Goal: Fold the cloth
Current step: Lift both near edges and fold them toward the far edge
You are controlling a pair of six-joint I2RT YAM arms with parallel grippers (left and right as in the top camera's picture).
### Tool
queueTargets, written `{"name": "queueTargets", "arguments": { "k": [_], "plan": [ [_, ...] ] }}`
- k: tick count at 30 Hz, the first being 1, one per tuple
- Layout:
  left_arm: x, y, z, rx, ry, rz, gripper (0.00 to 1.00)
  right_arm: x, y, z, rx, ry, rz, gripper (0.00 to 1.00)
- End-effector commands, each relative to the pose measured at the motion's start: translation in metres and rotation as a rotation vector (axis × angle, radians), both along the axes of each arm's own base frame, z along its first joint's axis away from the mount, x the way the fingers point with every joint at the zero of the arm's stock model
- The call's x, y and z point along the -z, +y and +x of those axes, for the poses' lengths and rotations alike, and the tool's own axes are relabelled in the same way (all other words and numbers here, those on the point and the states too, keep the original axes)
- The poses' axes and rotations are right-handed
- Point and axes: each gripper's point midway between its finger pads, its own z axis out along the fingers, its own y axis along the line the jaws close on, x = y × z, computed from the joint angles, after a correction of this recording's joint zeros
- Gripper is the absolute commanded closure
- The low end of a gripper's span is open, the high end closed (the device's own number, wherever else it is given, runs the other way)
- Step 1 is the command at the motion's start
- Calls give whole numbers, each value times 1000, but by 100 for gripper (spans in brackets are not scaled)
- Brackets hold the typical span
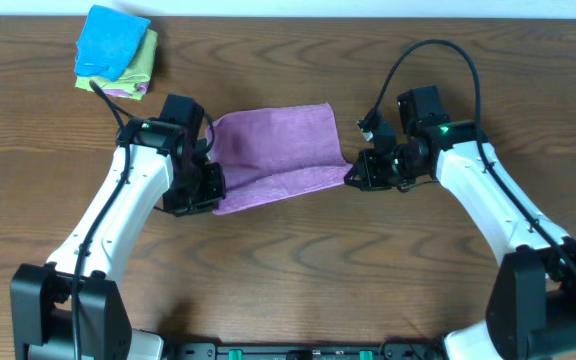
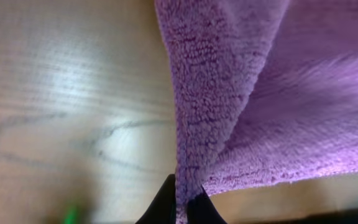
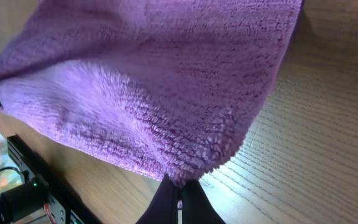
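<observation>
The robot's left gripper needs to release the corner of the cloth on the bare wood (image 1: 249, 232) in front of the cloth's raised near edge.
The purple fuzzy cloth (image 1: 273, 155) is stretched between my two arms in the middle of the wooden table, its near edge raised. My left gripper (image 1: 211, 195) is shut on the cloth's near left corner; in the left wrist view the cloth (image 2: 241, 93) runs up from between the black fingertips (image 2: 163, 205). My right gripper (image 1: 353, 177) is shut on the near right corner. From the right wrist, the cloth (image 3: 154, 81) hangs as a sagging sheet from that gripper (image 3: 180, 196), a tuft pinched between the fingers.
A pile of folded cloths lies at the table's far left: a bright blue one (image 1: 111, 40) on top of a light green one (image 1: 140, 60). The robot's base bar (image 1: 298, 350) runs along the near edge. Bare wood (image 1: 298, 260) lies in front of the cloth.
</observation>
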Motion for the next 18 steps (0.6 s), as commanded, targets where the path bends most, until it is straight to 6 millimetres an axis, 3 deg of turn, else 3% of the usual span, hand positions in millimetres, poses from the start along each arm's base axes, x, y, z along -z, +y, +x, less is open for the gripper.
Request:
{"name": "queueTargets", "arguments": {
  "k": [1, 13, 18],
  "plan": [
    [-6, 6, 0, -25, 0, 30, 94, -10, 2, 5, -19, -49, -6, 99],
    [-8, 10, -24, -56, 107, 46, 94, -10, 1, 6, -24, -56, -12, 99],
    [-7, 10, -21, -81, 99, 49, 94, -11, 3, 8, -25, -68, -9, 98]
  ]
}}
